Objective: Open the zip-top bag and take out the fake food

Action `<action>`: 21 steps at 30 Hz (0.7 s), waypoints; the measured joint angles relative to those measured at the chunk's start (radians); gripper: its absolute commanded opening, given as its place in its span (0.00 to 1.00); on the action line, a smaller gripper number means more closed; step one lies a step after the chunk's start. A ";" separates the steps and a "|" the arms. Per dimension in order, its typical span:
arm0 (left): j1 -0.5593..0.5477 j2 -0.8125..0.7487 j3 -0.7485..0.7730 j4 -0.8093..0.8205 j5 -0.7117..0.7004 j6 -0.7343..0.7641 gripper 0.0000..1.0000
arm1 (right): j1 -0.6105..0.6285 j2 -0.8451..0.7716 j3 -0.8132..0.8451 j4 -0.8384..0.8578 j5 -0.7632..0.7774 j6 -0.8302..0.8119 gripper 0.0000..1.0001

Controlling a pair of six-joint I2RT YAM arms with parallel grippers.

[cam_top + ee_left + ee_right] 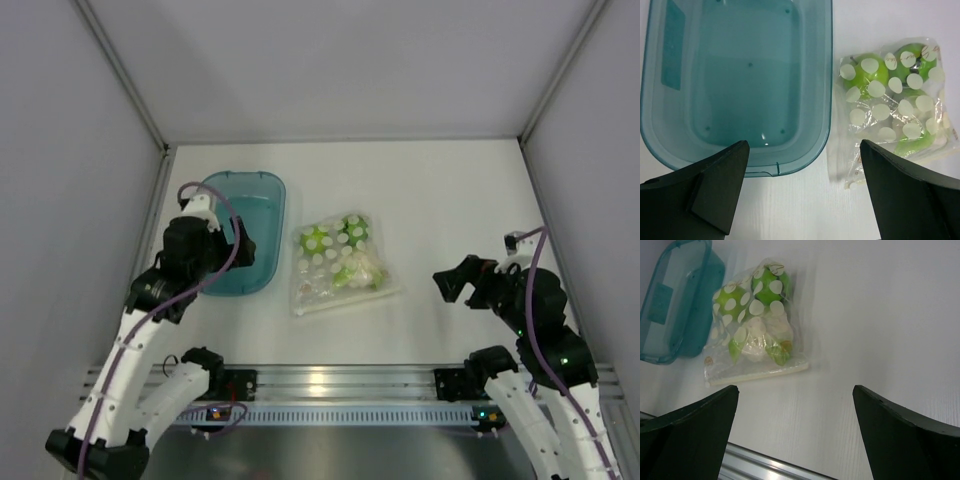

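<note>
The robot's left gripper should move to the strip edge (pixel 347 302) on the zip-top bag, near the end closer to the teal bin, and close there.
The zip-top bag (pixel 340 262) lies flat in the middle of the white table, clear plastic with pale dots, its strip edge toward me. Inside it is the fake food: two green balls (pixel 316 240) (pixel 352 231) and a white-and-green leafy lump (pixel 364 264). The left wrist view has the bag (pixel 895 115) at its right, and the right wrist view has the bag (pixel 755 335) at its upper left. My left gripper (pixel 238 258) (pixel 804 147) hovers open over the tub's near right corner, left of the bag. My right gripper (pixel 455 282) (pixel 795 389) stands open and holds nothing, well right of the bag.
A teal plastic tub (pixel 245 215) (pixel 740 75) (pixel 670 305) with nothing in it sits just left of the bag. An aluminium rail (pixel 330 380) (pixel 770 467) runs along the near table edge. Grey walls close in the left, right and back.
</note>
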 measured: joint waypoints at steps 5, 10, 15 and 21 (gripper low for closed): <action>-0.132 0.222 0.119 -0.016 -0.063 -0.001 0.99 | 0.000 0.000 -0.003 0.002 -0.007 0.000 0.99; -0.465 0.372 0.224 -0.023 -0.241 -0.017 0.99 | 0.000 -0.003 -0.003 0.005 -0.008 0.002 0.99; -0.812 0.555 0.267 -0.021 -0.419 0.004 0.99 | 0.000 -0.026 -0.003 0.005 -0.008 0.003 1.00; -1.061 0.860 0.272 -0.023 -0.613 0.035 0.98 | 0.000 -0.033 0.004 -0.002 -0.004 0.000 0.99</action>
